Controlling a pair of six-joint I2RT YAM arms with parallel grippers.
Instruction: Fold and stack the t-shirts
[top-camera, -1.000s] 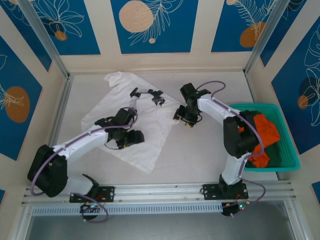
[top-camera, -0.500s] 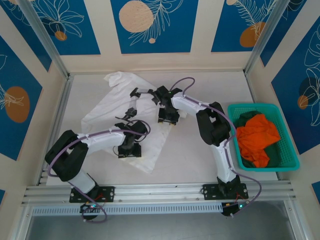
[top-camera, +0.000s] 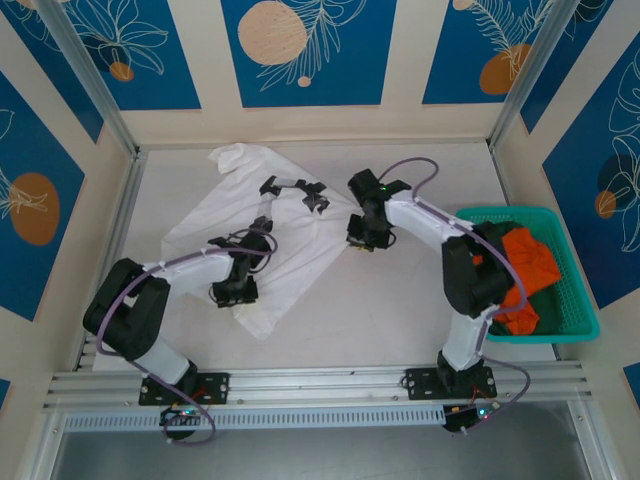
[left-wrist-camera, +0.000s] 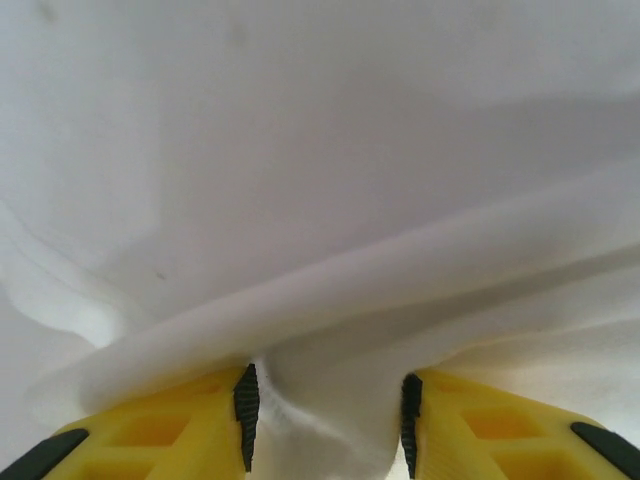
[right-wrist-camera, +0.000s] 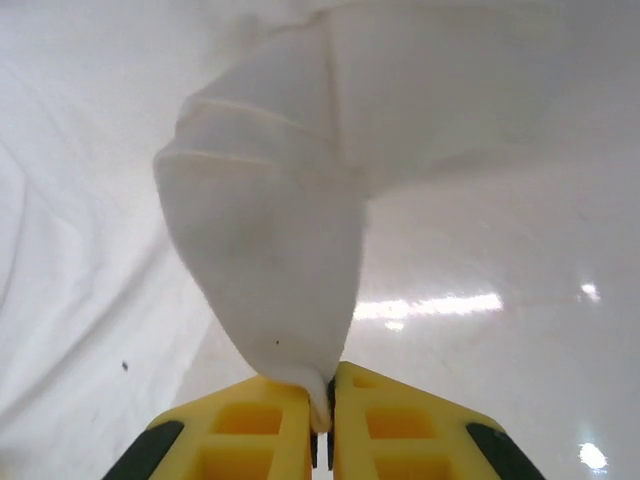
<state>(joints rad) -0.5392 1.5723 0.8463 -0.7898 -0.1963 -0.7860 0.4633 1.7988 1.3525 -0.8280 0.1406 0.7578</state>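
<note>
The white t-shirt's edge slants from my left gripper to the t-shirt's raised corner, so my right gripper should draw that corner (top-camera: 343, 225) nearer, then open and retake it.
A white t-shirt (top-camera: 300, 240) lies spread and creased on the table's left half. My left gripper (top-camera: 232, 292) presses down on its near part. In the left wrist view a thick fold of that white cloth (left-wrist-camera: 320, 150) bulges between the left gripper's (left-wrist-camera: 328, 420) fingers, which stand apart. My right gripper (top-camera: 362, 238) is at the shirt's right edge. In the right wrist view it (right-wrist-camera: 321, 420) is shut on a corner of the white cloth (right-wrist-camera: 270, 230), lifted into a cone. An orange t-shirt (top-camera: 530, 255) and a dark green one (top-camera: 553, 290) lie crumpled in the basket.
A teal lattice basket (top-camera: 575, 322) stands at the table's right edge, partly behind the right arm. A black and grey print is on the shirt's far part. Walls enclose the table on three sides.
The right gripper swung left over the shirt, closed on its edge and came back right with it. The left gripper narrowed and shifted left, and the shirt's near corner drew in.
</note>
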